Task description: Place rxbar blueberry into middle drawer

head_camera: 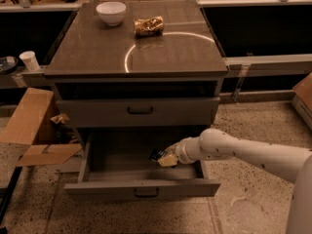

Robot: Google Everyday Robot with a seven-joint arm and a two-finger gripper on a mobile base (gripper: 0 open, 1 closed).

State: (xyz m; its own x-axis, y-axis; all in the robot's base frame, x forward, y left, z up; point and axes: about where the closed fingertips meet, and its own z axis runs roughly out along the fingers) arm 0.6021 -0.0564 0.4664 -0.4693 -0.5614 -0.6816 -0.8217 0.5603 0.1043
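Note:
The rxbar blueberry, now just above the drawer floor, will be let go by my gripper near the centre of the open middle drawer's bottom (157,162), behind the drawer's handle.
The middle drawer (141,188) is pulled open below the shut drawer front with a dark handle. My gripper (165,158) reaches in from the right on a white arm and sits inside the open drawer, right of its middle. It is shut on the rxbar blueberry (157,154), a small dark blue bar that sticks out to the left of the fingertips, just above the drawer floor.
On the cabinet top stand a white bowl (111,12) and a crinkled golden-brown snack bag (149,26). An open cardboard (30,126) box sits on the floor left of the cabinet, with a paper cup (29,60) on a ledge behind it. A box corner (304,97) shows at far right.

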